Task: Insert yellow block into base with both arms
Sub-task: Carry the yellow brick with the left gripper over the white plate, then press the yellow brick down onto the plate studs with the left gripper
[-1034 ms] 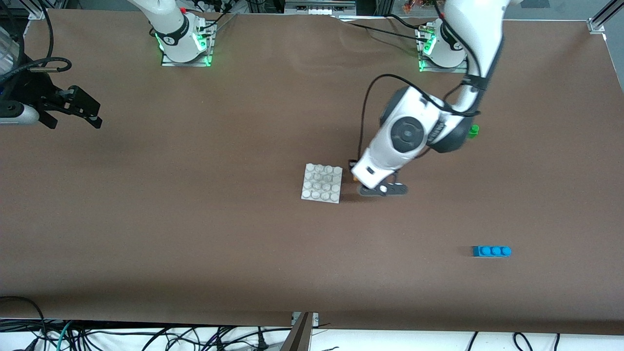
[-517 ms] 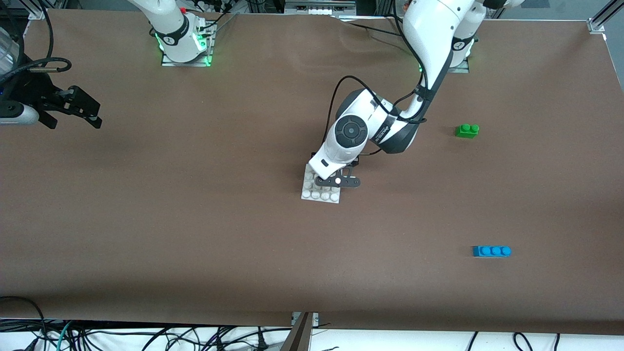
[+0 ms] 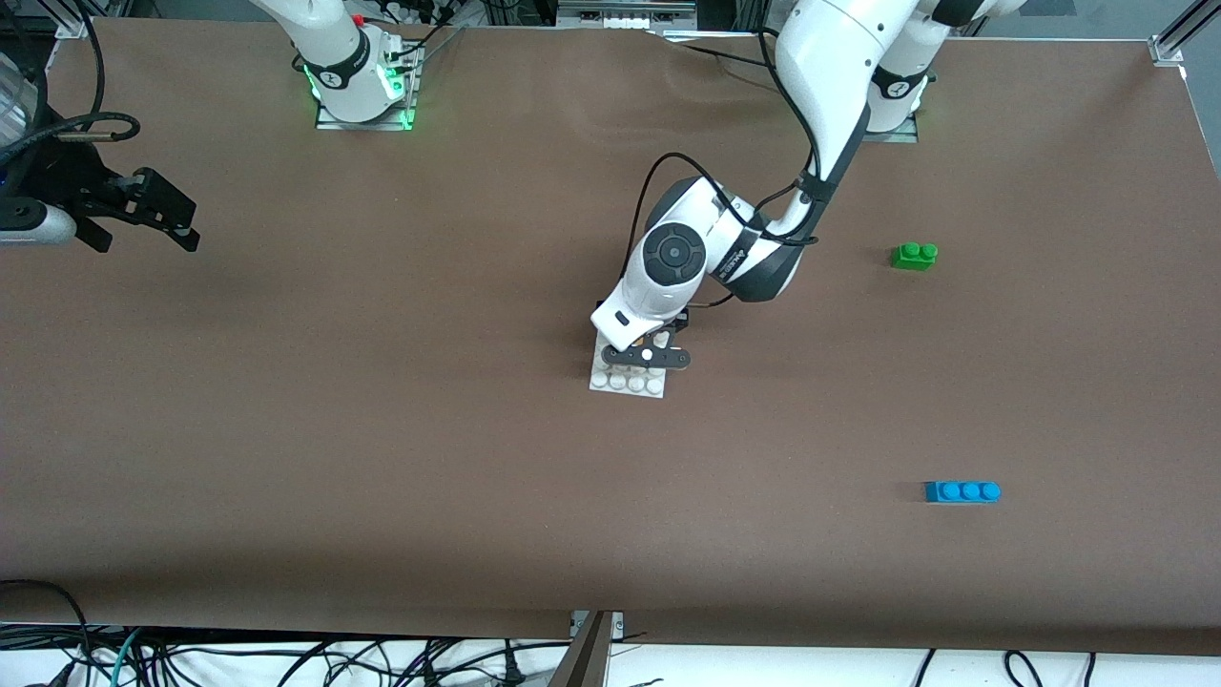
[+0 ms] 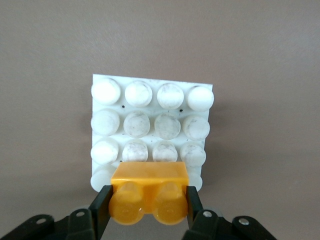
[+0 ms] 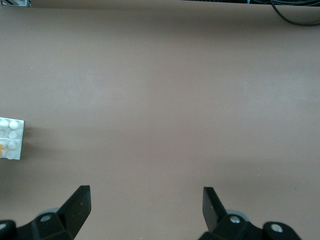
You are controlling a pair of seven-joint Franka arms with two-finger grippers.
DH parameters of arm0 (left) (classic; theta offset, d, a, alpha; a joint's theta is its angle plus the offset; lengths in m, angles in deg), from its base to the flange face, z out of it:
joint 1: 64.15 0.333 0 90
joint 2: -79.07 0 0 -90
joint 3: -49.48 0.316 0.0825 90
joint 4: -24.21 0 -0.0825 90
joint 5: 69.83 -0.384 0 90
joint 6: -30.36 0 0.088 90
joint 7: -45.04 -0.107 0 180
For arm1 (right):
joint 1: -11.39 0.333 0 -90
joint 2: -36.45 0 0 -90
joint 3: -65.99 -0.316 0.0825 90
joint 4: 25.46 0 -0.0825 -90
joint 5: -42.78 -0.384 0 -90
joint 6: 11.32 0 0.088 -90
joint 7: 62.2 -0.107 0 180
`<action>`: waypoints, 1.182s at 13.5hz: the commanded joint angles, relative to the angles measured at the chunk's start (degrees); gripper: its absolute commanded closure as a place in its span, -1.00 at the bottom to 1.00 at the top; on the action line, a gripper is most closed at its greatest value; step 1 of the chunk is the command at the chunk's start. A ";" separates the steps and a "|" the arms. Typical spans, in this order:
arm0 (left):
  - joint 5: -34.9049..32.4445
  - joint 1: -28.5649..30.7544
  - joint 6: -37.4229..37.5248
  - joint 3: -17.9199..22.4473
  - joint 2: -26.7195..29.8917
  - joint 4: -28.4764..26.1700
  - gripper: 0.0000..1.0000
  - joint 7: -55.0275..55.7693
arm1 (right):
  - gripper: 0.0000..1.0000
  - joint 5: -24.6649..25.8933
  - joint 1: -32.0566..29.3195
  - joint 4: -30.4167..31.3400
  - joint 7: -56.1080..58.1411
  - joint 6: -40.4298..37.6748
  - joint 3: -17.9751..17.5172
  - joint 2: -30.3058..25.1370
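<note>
The yellow block, now over the edge row of studs, will go on the white base's middle studs (image 3: 636, 345) (image 4: 150, 151), next to the base's edge row under my left gripper.
The white base (image 3: 627, 382) lies mid-table; its 4x4 studs take up only the middle of the left wrist view (image 4: 150, 120). My left gripper (image 3: 643, 347) is over the base, shut on the yellow block (image 4: 149, 192) with a finger on each end. The block sits over the base's edge row of studs; I cannot tell whether it touches them. In the front view the left wrist hides the block. My right gripper (image 3: 143, 215) waits open and empty above bare table at the right arm's end (image 5: 146, 200). The base shows small at the edge of the right wrist view (image 5: 11, 138).
A green two-stud brick (image 3: 914, 256) lies toward the left arm's end of the table. A blue three-stud brick (image 3: 962, 491) lies nearer the front camera at that same end. Cables run along the table's edges.
My left arm has carried the yellow block from beside the base to over it, toward the right arm's end, uncovering the green brick. The right arm has not moved.
</note>
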 commanded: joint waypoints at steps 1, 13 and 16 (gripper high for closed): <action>0.30 -1.02 -1.01 1.16 -1.32 1.82 0.44 -1.52 | -0.98 -0.21 -0.36 -1.19 0.40 -0.62 -0.20 0.40; -4.18 -1.80 -1.73 1.42 -3.34 3.13 0.44 -1.61 | -0.98 -0.21 -0.36 -1.19 0.40 -0.62 -0.20 0.40; -4.80 -2.25 -1.73 1.42 -4.13 3.13 0.44 -1.43 | -0.98 -0.21 -0.36 -1.19 0.40 -0.62 -0.20 0.40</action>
